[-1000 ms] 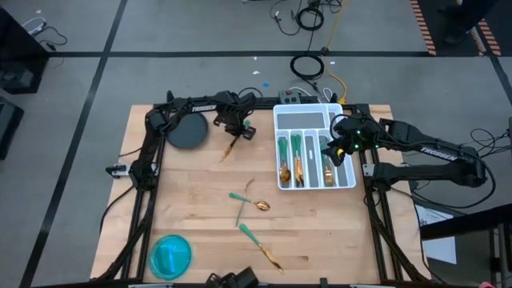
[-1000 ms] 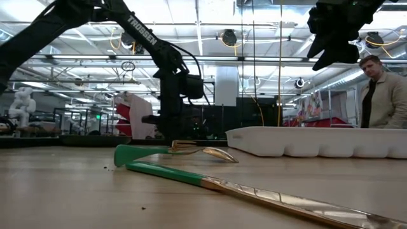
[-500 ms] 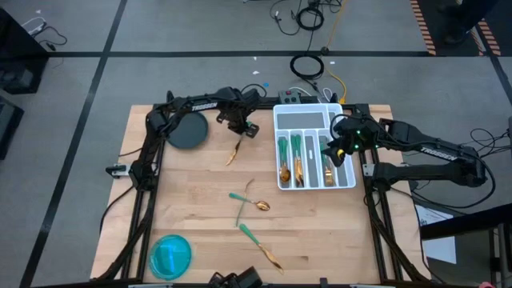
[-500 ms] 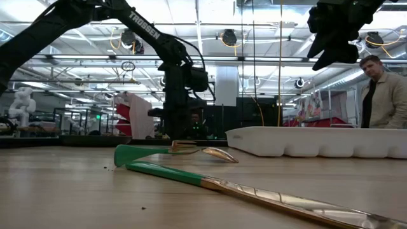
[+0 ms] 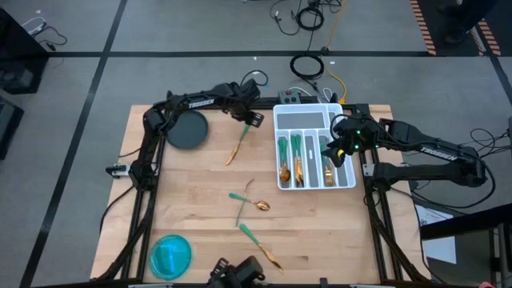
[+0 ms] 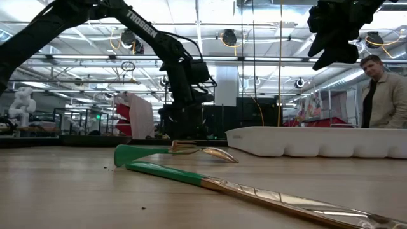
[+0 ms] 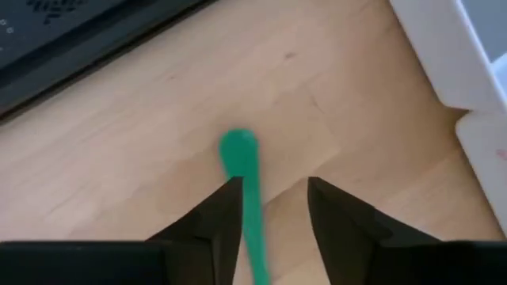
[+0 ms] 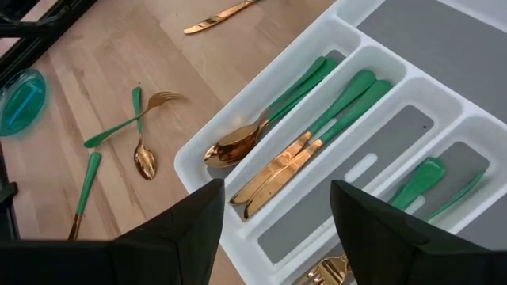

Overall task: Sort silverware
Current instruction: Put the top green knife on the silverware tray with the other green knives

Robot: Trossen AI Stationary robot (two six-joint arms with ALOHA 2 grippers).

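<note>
I will lift clear and take the knife nearer its gold blade (image 5: 238, 145), because my left gripper is near the end of the knife's teal handle, with the handle along one finger.
My left gripper (image 5: 253, 120) (image 7: 273, 202) hovers open at the far middle of the table, just left of the white tray (image 5: 278, 152). A knife (image 5: 237, 146) with a gold blade and a teal handle (image 7: 242, 178) slants from it toward the near side. Its handle end shows between the fingers. A fork and a spoon (image 5: 246, 200) lie crossed mid-table, and another knife (image 5: 261, 246) lies nearer. Spoons, knives and forks (image 8: 293, 150) lie in the tray's compartments. My right gripper (image 5: 336, 148) (image 8: 277, 222) hangs open above the tray, with nothing between its fingers. My left gripper points steeply down with the knife's teal handle between its open fingers. The handle runs close along one finger (image 7: 226, 210). Whether that finger touches the handle, I cannot tell.
A dark round disc (image 5: 186, 130) lies at the far left, under my left arm. A blue bowl (image 5: 170, 254) stands at the near left corner. A person (image 6: 385, 95) stands in the room beyond the table.
My left gripper has risen, gone toward the tray and tipped, and its fingers have opened. The knife's handle end has stayed about where it was, and the blade tip has stayed near its old spot.
</note>
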